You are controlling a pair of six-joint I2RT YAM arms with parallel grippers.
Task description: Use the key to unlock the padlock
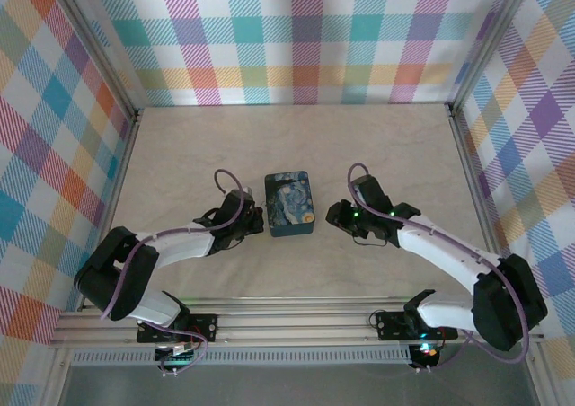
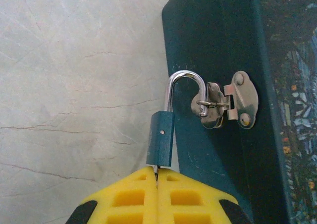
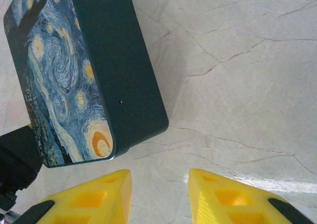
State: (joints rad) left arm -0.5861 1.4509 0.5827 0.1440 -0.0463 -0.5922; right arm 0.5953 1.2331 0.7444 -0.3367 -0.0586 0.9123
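Observation:
I should release the key with its padlock on the bare tabletop (image 1: 223, 222) facing the box's hasp side, using my left gripper.
The padlock (image 2: 162, 137) has a small blue body and a silver shackle (image 2: 185, 78) hooked through the metal hasp (image 2: 233, 105) on the side of the dark teal box (image 2: 218, 45). My left gripper (image 2: 157, 177) is shut on the key (image 2: 156, 172), a thin metal sliver pinched between the yellow pads, its tip at the bottom of the padlock's body. Whether the shackle is latched I cannot tell. From above, the left gripper (image 1: 254, 219) is at the box's (image 1: 288, 204) left side. My right gripper (image 3: 159, 179) stands open over bare table, just right of the box (image 3: 99, 60).
The box with the swirly-sky lid lies mid-table between both arms. Pale marbled tabletop (image 1: 386, 154) stretches behind and to both sides. Checked walls (image 1: 296, 38) enclose the back and sides. A metal rail (image 1: 296, 321) runs along the near edge.

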